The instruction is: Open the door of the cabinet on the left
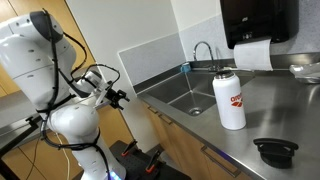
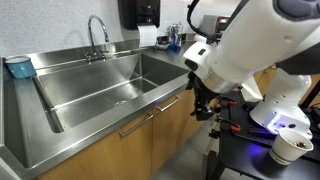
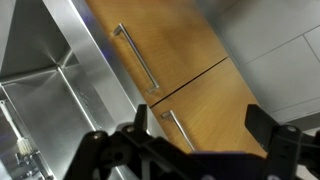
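The metal bar handle [image 1: 145,108] [image 3: 181,132] of the far-end cabinet door, just below the counter's edge, is the next thing my gripper will go to and close on.
The low brown wood cabinet [image 2: 140,135] sits under the stainless-steel sink counter [image 2: 60,120]. It also shows in an exterior view [image 1: 170,128]. Its doors are shut, and each carries a thin metal bar handle [image 2: 135,125]. In the wrist view two door panels show: one [image 3: 165,45] with a handle [image 3: 135,55], and a second [image 3: 215,105] with a handle [image 3: 178,128]. My gripper [image 3: 205,130] is open and empty, in the air in front of the second panel, touching nothing. It hangs beside the cabinet front in both exterior views [image 2: 205,105] [image 1: 118,97].
A faucet [image 2: 97,35] stands behind the sink basin [image 2: 110,85]. A white bottle [image 1: 230,98] and a black lid [image 1: 275,150] are on the counter. A paper towel dispenser [image 1: 255,25] hangs on the wall. A white robot base [image 2: 255,140] is near the cabinet.
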